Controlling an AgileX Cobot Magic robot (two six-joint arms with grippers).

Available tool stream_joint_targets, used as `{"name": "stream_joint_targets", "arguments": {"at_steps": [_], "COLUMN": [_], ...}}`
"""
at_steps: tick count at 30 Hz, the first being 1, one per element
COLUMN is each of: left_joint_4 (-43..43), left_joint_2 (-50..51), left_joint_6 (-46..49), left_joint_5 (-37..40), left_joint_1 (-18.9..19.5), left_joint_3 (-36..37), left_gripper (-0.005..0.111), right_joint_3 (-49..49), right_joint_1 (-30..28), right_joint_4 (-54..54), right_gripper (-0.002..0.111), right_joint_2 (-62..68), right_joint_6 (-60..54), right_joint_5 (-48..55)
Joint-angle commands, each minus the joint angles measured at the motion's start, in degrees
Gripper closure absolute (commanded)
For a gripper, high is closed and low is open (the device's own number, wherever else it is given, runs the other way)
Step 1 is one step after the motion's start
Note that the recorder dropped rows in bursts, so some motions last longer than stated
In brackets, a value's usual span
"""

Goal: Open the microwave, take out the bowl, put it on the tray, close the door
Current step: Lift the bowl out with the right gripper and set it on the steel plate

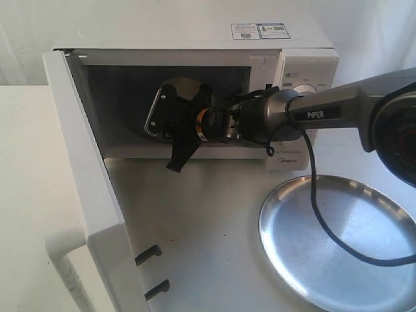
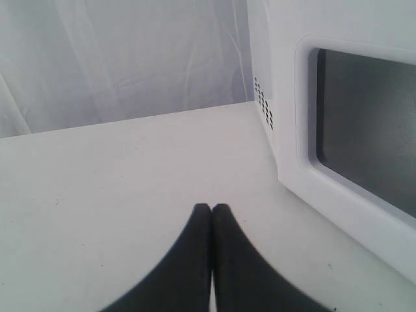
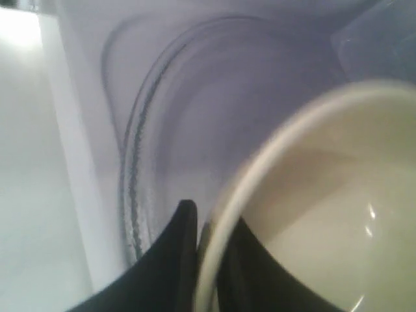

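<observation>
The cream bowl will go down around the middle of the steel tray [image 1: 356, 235], set there by my right gripper.
The white microwave [image 1: 195, 32] stands with its door [image 1: 84, 175] swung wide to the left. My right gripper [image 1: 170, 112] reaches into the dark cavity, and the cream bowl [image 1: 184, 86] shows just behind it. In the right wrist view the bowl [image 3: 325, 195] fills the lower right of the frame, and my right gripper [image 3: 213, 218] is shut on its rim, one finger inside and one outside. The steel tray [image 1: 305, 253] lies on the table in front of the microwave's right side. My left gripper [image 2: 212, 207] is shut on nothing, low over the table beside the door's outer face [image 2: 338, 182].
The glass turntable [image 3: 140, 162] lies under the bowl. Two black latch hooks [image 1: 151, 255] stick out of the door's edge, near its bar handle [image 1: 62, 260]. A black cable [image 1: 325, 221] from the right arm hangs across the tray.
</observation>
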Motion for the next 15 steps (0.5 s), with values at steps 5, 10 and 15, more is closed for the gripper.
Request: {"name": "stream_joint_targets", "arguments": {"at_steps": [5,10,15], "left_joint_4": [-0.5,-0.5,-0.5], "left_joint_2": [-0.1,-0.1,-0.1], "left_joint_6": [0.0,0.0,0.0], "left_joint_5": [-0.2,-0.2,-0.2], "left_joint_1": [-0.1,-0.1,-0.1], "left_joint_3": [-0.2,-0.2,-0.2], "left_gripper": [0.107,0.107,0.107], "right_joint_3": [5.1,14.4,26.9], "right_joint_1": [1.6,5.4,11.5], "right_joint_4": [0.4,0.4,6.7], "right_gripper": [0.108,0.108,0.108], "right_joint_2": [-6.8,-18.7,-33.1], "right_joint_6": [7.8,19.5,25.8], "right_joint_5": [1.7,10.1,32.9]}}
